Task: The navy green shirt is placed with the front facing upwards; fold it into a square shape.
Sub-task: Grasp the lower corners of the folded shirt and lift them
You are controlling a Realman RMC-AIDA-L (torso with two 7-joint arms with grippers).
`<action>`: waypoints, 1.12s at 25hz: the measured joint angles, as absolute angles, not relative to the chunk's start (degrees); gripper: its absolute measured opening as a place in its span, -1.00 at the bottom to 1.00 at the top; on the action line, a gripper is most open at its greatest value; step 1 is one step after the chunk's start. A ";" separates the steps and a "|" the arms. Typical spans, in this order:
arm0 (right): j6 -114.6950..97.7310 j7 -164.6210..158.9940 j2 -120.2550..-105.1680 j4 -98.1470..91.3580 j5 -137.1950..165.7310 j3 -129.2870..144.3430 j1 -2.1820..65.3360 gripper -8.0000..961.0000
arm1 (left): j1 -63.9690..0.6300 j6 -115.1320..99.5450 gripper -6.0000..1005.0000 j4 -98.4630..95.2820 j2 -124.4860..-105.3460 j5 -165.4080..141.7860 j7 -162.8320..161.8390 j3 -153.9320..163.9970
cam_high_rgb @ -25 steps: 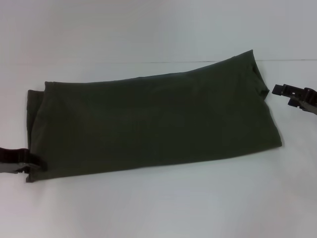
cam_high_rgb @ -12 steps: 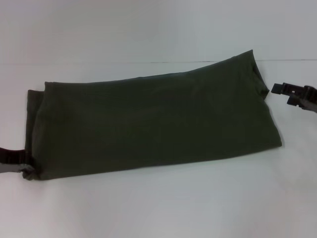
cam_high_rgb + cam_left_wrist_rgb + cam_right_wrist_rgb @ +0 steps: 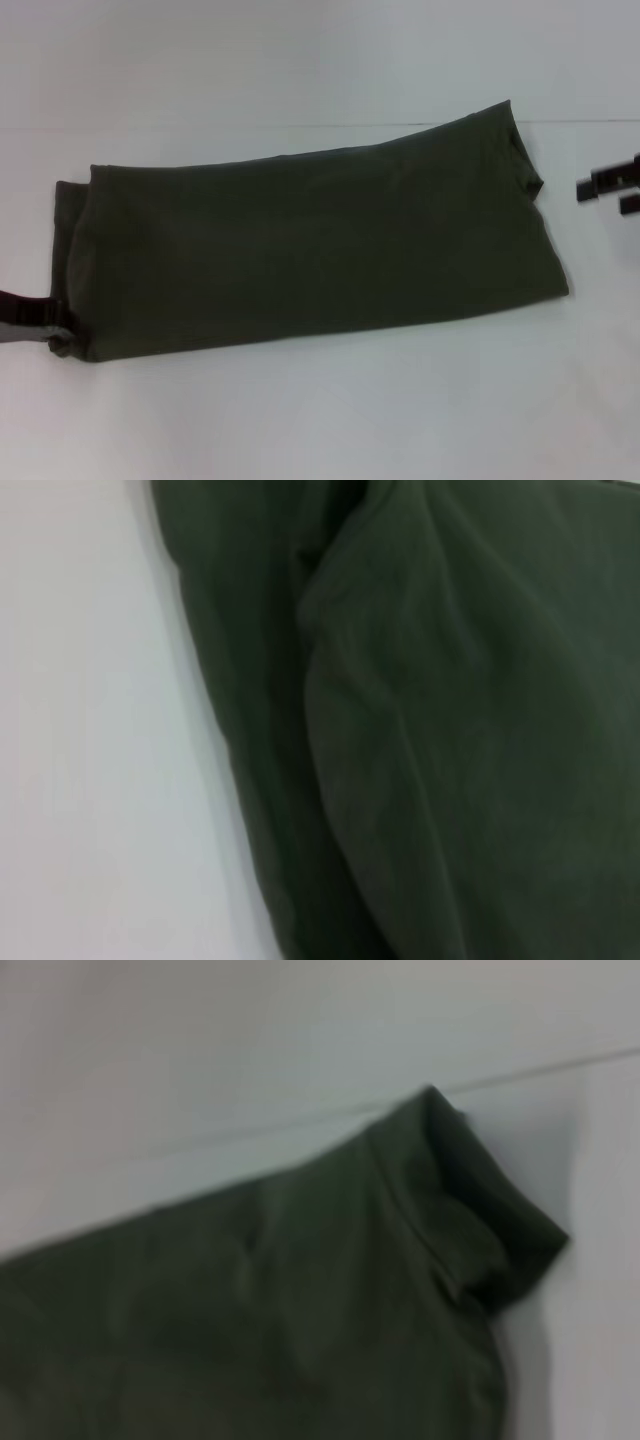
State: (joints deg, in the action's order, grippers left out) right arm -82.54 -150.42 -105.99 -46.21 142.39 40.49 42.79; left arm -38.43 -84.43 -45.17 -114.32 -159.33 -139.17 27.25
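Note:
The robot's right gripper needs to close on the near corner point(image 3: 560, 292) of the navy green shirt, at the end opposite the left gripper.
The navy green shirt point(image 3: 310, 240) lies as a long folded strip across the white table, plain green side up, with no lettering showing. My left gripper point(image 3: 48, 322) is at the strip's near left corner, where the cloth is slightly bunched. My right gripper point(image 3: 604, 192) hovers open just off the strip's far right end, apart from the cloth. The left wrist view shows the shirt's layered left edge point(image 3: 450, 730). A folded corner of the shirt point(image 3: 300, 1310) fills the right wrist view.
The white table point(image 3: 330, 410) extends in front of and behind the shirt. A thin seam line point(image 3: 590, 122) runs across the table at the back right.
My right gripper has pulled back to the right, away from the shirt's end. My left gripper has slid left and slightly up, and the shirt's near left corner has crept up with it.

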 joint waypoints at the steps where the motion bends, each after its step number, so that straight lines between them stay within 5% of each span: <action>1: -83.22 -151.06 -106.18 -46.29 145.49 40.35 43.63 0.70 | -38.42 -84.43 -0.95 -45.15 -114.35 -159.30 -138.96 27.25; 28: -72.61 -150.26 -111.80 -35.48 152.93 40.69 47.70 0.67 | -38.11 -84.08 -0.94 -44.99 -114.75 -159.16 -136.84 27.25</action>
State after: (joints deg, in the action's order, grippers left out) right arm -72.61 -150.26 -111.80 -35.48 152.93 40.69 47.70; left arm -38.11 -84.08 -44.99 -114.75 -159.16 -136.84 27.25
